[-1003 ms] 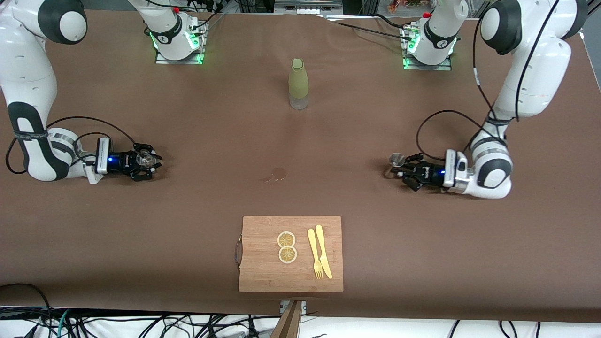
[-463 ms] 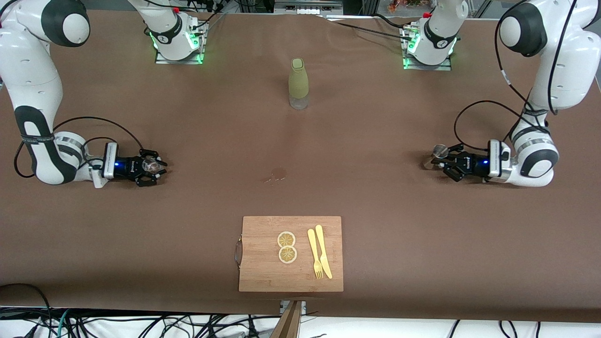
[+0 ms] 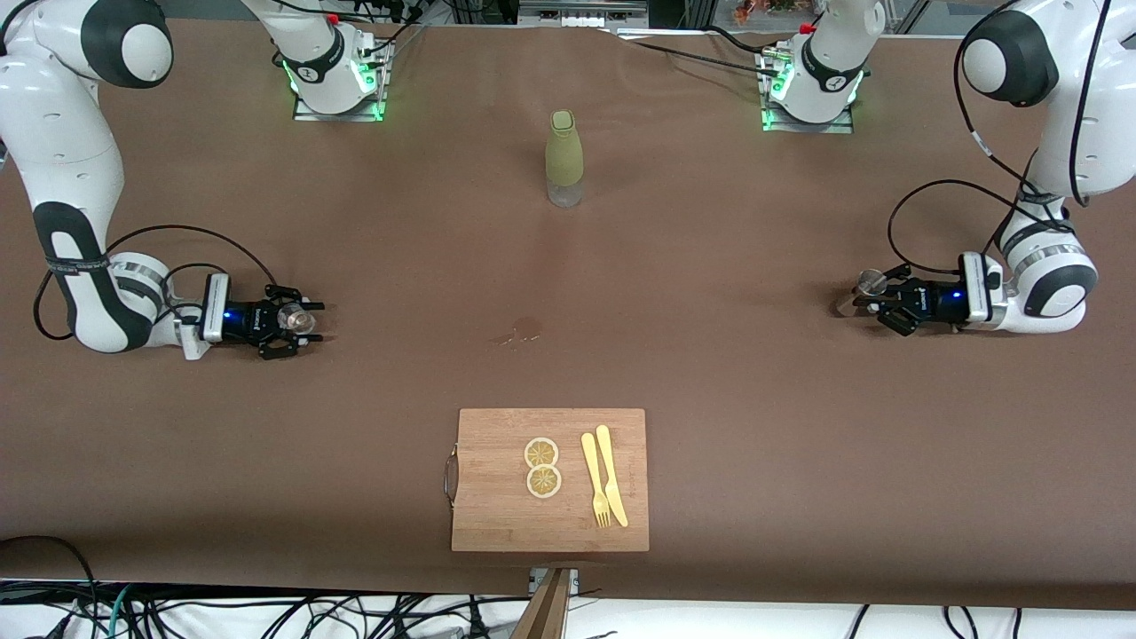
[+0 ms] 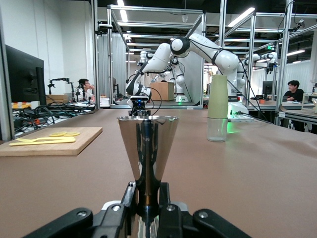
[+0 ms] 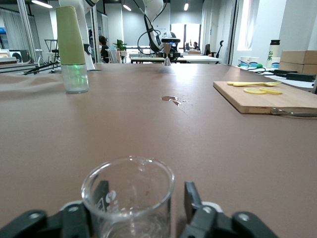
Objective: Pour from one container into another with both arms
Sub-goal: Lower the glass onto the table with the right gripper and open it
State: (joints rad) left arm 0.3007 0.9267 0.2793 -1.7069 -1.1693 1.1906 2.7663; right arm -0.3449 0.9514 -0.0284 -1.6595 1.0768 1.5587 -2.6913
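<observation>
My left gripper will set the steel jigger, held upright low over the table, on the bare brown table (image 3: 852,308) just below its fingertips.
A clear glass beaker (image 3: 295,318) (image 5: 128,198) stands upright on the brown table toward the right arm's end. My right gripper (image 3: 300,321) (image 5: 146,194) is open around it, with a gap showing between the glass and one finger (image 5: 192,196). Toward the left arm's end, my left gripper (image 3: 874,295) (image 4: 148,199) is shut on the narrow waist of a steel cone-shaped jigger (image 3: 869,282) (image 4: 148,141). It holds the jigger upright, low over the table.
A pale green bottle (image 3: 564,160) stands mid-table near the bases. A small wet patch (image 3: 524,331) lies at the centre. Nearer the front camera lies a wooden cutting board (image 3: 497,497) with lemon slices (image 3: 542,467), a yellow fork and a knife (image 3: 611,486).
The left arm has carried the jigger toward its own end of the table. The right gripper has opened around the beaker, which now stands free between its fingers.
</observation>
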